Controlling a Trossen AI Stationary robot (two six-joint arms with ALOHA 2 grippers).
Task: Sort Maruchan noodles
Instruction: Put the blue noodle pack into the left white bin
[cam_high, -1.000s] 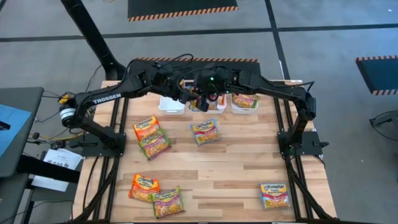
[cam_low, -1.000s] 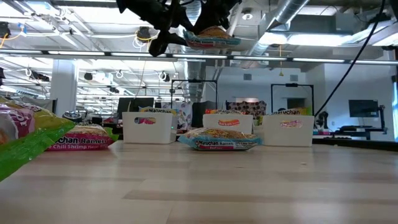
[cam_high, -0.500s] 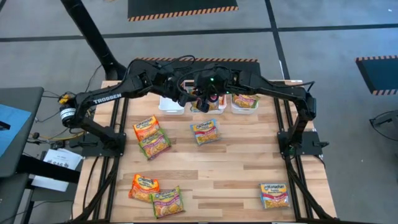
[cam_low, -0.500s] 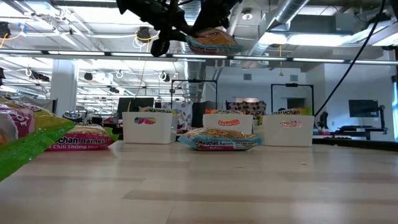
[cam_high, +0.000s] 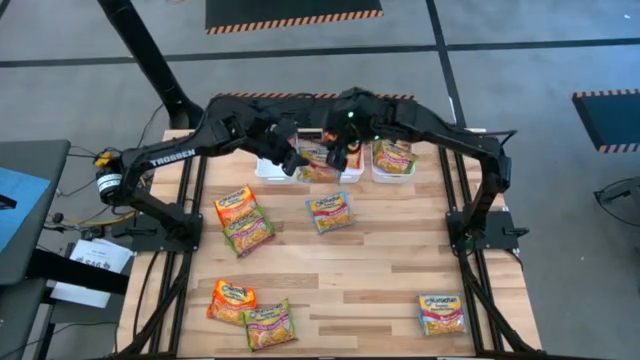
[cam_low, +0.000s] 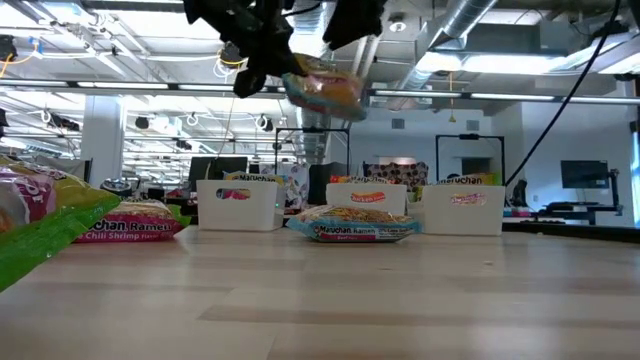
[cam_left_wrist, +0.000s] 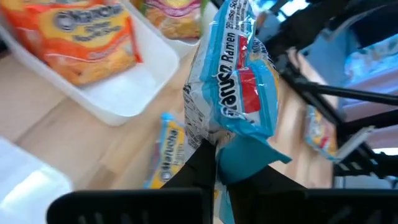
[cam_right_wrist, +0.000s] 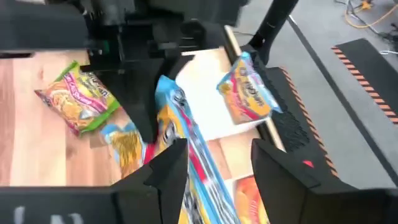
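Observation:
My left gripper will release the blue-edged packet inside the end white bin (cam_high: 277, 143) that is farthest from the bin of green packets.
A blue-edged Maruchan noodles packet (cam_left_wrist: 239, 81) hangs in the air above the white bins (cam_high: 276, 170) at the table's far edge, with my left gripper (cam_left_wrist: 214, 171) shut on it. In the low view the packet (cam_low: 322, 88) tilts below that gripper (cam_low: 268, 70). My right gripper (cam_right_wrist: 221, 168) is open just beside and above the packet (cam_right_wrist: 186, 140), touching nothing. Other packets lie flat on the table: an orange one (cam_high: 235, 206), a green one (cam_high: 250, 232) and a blue one (cam_high: 330, 212). My left gripper pinches the packet's flat blue sealed end (cam_left_wrist: 242, 155) between its two fingers. The fingers come slanting down from the table's left side. The packet is lifted clear above the bins and sticks out past the fingertips, tilted on its edge.
Three white bins stand in a row at the far edge; all three (cam_high: 393, 160) hold packets. More packets lie at the near left (cam_high: 231, 300), (cam_high: 268, 322) and the near right (cam_high: 441, 313). The table's middle holds a blue-edged packet.
My left gripper has shut on the blue-edged packet's end. My right gripper has opened, let the packet go and drawn up and toward the far edge. The packet, level before, has tipped and now hangs tilted from my left gripper.

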